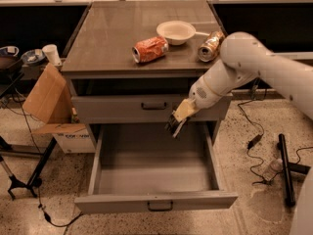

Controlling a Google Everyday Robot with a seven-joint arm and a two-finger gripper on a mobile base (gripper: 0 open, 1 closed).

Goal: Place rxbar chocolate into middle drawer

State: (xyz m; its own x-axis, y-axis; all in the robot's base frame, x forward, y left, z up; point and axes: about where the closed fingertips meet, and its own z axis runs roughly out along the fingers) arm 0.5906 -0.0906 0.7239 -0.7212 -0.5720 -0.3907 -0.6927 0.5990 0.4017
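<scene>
My gripper is going to the middle drawer. It will let go of the rxbar chocolate on the middle drawer's bare bottom [132, 172], toward the drawer's front and the cardboard box side.
The middle drawer [122, 202] is pulled wide open at the bottom of the grey cabinet, and its bare floor shows nothing inside. My gripper [175, 124] hangs on the white arm in front of the shut upper drawer [112, 109], just above the back right part of the open drawer. Its fingers are closed on a small dark flat piece, the rxbar chocolate [172, 121], mostly hidden by the fingers.
On the cabinet top lie a crushed orange can [150, 49], a white bowl [176, 32] and a crushed gold-silver can [211, 45]. A cardboard box [46, 94] leans at the left. Cables [254, 142] and a black stand [286, 168] lie on the floor at the right.
</scene>
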